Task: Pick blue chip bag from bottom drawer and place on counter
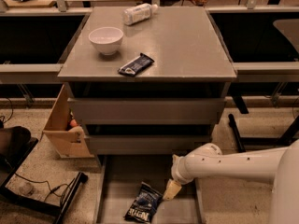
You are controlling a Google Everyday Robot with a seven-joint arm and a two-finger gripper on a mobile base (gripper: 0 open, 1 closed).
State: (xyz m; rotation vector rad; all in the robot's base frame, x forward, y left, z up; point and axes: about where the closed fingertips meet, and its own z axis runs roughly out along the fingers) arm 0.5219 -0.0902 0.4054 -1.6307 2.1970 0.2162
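Note:
My gripper is to close on the far end (151, 190) of the blue chip bag, which is the end nearest the closed drawers.
The blue chip bag (144, 203) lies crumpled on the floor of the open bottom drawer (120, 181), near its front middle. My gripper (170, 190) hangs from the white arm that comes in from the right; its pale tip sits just right of the bag's upper corner, low over the drawer floor. The grey counter (187, 45) is the top slab of the cabinet, above the two closed drawers.
On the counter stand a white bowl (106, 39), a flat dark snack-bar wrapper (136, 64) and a lying clear bottle (139, 13). A cardboard box (63, 129) stands left of the cabinet. Black stand legs and cables (46, 195) lie on the floor at left.

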